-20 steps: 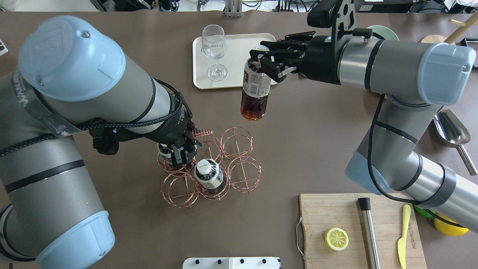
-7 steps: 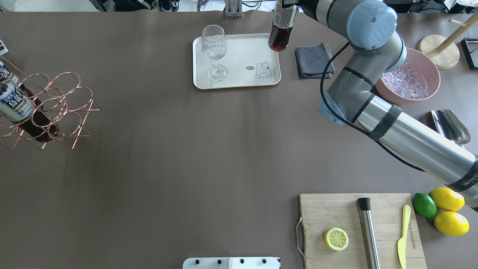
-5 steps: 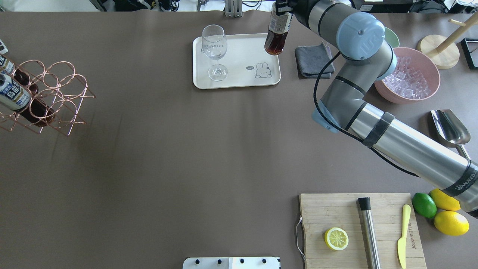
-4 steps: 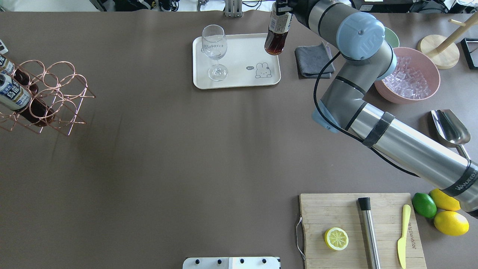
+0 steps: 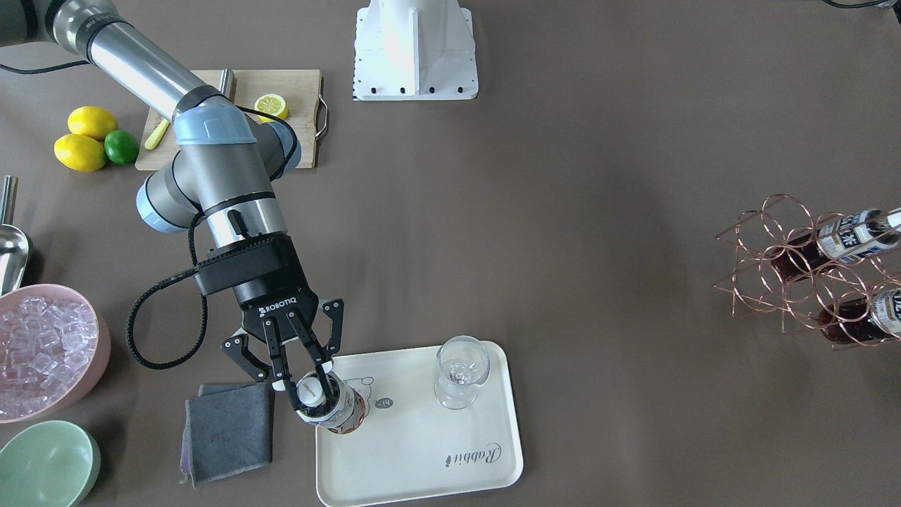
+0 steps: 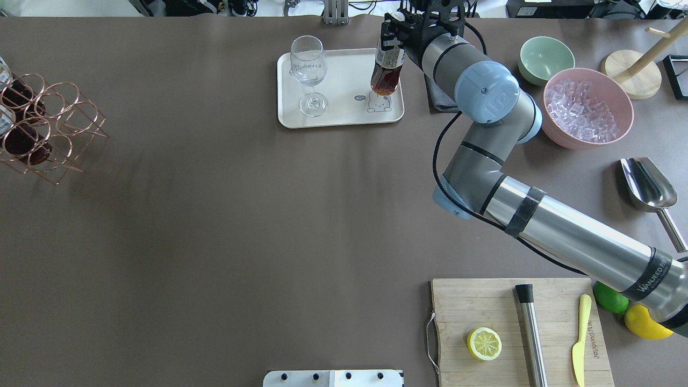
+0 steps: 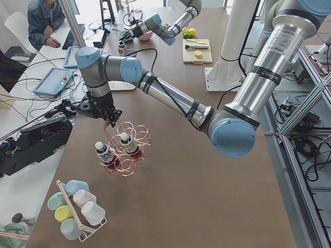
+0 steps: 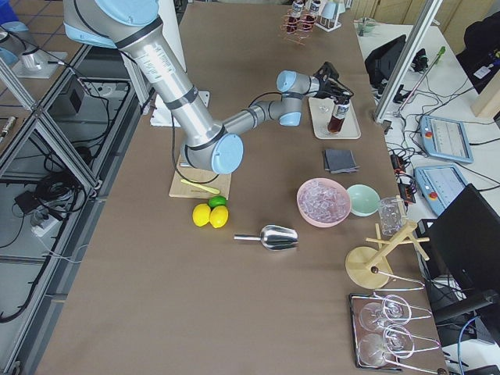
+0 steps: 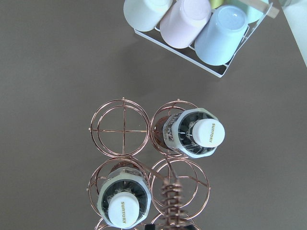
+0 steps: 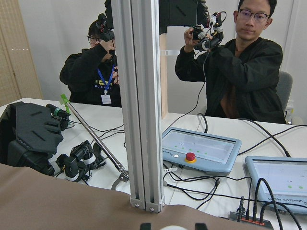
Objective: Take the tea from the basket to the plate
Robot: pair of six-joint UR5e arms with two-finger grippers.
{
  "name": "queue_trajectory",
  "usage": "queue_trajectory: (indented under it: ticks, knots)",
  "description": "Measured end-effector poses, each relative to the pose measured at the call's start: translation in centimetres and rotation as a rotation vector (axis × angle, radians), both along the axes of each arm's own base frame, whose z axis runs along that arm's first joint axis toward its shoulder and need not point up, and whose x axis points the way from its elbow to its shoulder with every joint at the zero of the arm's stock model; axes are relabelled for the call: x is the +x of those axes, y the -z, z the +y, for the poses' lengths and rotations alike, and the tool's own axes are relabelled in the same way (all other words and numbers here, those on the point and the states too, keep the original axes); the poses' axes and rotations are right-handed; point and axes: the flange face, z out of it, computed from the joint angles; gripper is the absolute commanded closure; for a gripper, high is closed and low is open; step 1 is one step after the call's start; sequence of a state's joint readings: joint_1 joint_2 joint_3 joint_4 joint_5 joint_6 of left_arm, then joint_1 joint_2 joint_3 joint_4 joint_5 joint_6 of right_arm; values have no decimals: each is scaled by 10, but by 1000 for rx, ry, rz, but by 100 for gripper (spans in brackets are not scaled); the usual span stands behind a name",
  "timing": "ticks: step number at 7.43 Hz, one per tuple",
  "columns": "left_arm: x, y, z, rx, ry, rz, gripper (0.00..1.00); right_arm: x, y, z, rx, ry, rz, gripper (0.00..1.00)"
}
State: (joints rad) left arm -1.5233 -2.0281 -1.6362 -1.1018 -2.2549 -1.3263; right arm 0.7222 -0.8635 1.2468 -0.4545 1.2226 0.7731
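My left gripper has the copper basket, which now hangs in the air. I should let go of it on the bare table [image 9: 235, 155] beside the nearest corner of the cup rack.
My right gripper [image 5: 312, 394] is shut on the white cap of a tea bottle [image 5: 343, 415] and holds it upright over the corner of the cream plate [image 5: 436, 458] with the rabbit drawing. In the overhead view the bottle [image 6: 384, 72] is just above the drawing on the plate [image 6: 344, 70]. I cannot tell whether it touches. The copper basket [image 6: 59, 123] hangs in the air at the far left with two tea bottles [image 9: 199, 134] in it. My left gripper [image 7: 106, 116] is at its coiled handle. It is shut on the handle.
A wine glass [image 6: 309, 72] stands on the plate's other half. A grey cloth [image 5: 225, 429], a green bowl [image 6: 543, 52] and a pink bowl of ice [image 6: 586, 107] lie beside the plate. A cutting board [image 6: 516, 328] is at the near right. A cup rack [image 9: 201, 28] sits below the basket.
My right gripper has brought the tea bottle lower and further over the plate, toward the rabbit drawing. The basket has drifted further left in the overhead view.
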Motion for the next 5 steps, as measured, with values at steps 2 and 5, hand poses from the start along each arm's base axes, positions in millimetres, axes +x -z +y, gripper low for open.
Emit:
queue_trajectory:
  ticks: [2,5]
  knots:
    - [-9,-34,-21,-2,3,-2,100,-9,-2,2,-1,-25,5,100]
    - [-10,-42,-62,-38,61,-42,100,-23,-3,10,-2,-46,12,100]
